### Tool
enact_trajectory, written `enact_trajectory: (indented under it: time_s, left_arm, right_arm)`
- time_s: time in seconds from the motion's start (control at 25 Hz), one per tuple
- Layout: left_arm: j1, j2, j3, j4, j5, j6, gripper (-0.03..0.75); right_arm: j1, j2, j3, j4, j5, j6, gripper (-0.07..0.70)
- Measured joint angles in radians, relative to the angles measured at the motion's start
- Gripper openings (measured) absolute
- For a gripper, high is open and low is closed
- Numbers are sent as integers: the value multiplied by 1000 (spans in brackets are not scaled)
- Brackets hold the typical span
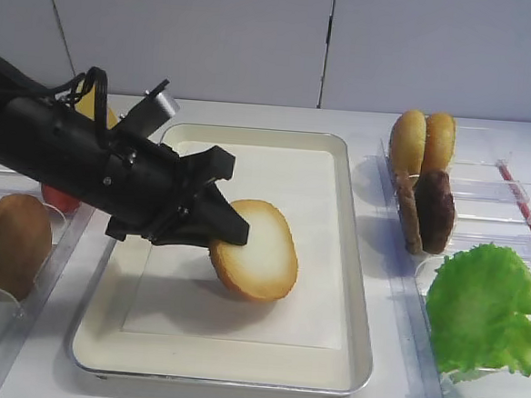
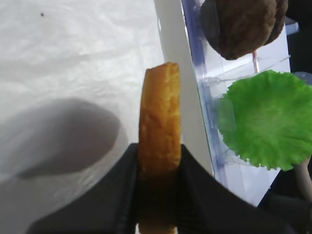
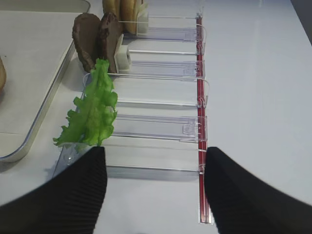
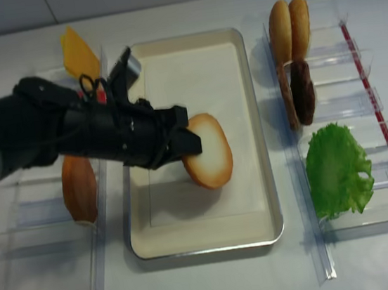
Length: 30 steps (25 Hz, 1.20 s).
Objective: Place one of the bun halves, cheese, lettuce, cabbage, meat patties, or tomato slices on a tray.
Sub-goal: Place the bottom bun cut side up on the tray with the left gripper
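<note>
Next, I release the bun half from my left gripper on the paper just nearer than the tray's middle [image 4: 199,168] [image 2: 107,103].
My left gripper [image 1: 231,233] [image 4: 190,145] is shut on a bun half [image 1: 257,250] [image 4: 210,161] with a whitish cut face and toasted rim. It holds the bun tilted on edge over the middle of the paper-lined tray [image 1: 355,287] [image 4: 269,178]. The left wrist view shows the bun half [image 2: 160,112] edge-on between the black fingers [image 2: 195,170], its shadow on the paper to the left. Whether its lower edge touches the paper I cannot tell. My right gripper [image 3: 155,152] is open and empty over the near end of the clear racks, beside the lettuce [image 3: 95,109].
Right of the tray, clear containers hold two golden bun halves [image 1: 423,142], meat patties [image 1: 433,211] [image 2: 241,24] and the lettuce [image 1: 486,305] [image 4: 335,170]. On the left stand a dark domed bun [image 1: 12,240], cheese [image 4: 78,56] and a tomato slice [image 1: 60,198], partly hidden by the arm.
</note>
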Motion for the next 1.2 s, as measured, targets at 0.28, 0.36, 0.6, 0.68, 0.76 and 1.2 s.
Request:
enact_trajectory:
  time_s: [0.28,0.36,0.6,0.68,0.76,1.2]
  left_arm:
    - [1,47,0,-11,2,26,142]
    - [1,57,0,-29,2,35,142]
    - [1,76,0,-40,2,49,141]
    - [1,77,0,-40,2,49,141]
    - [1,77,0,-40,0,42,141]
    - [58,77,0,-21,45,2,141]
  right_arm:
    - [0,0,0,0,0,0,449]
    - [0,0,0,0,0,0,449]
    - [0,0,0,0,0,0,449]
    - [0,0,0,0,0,0,449]
    - [0,0,0,0,0,0,449]
    - [0,0,0,0,0,0,449]
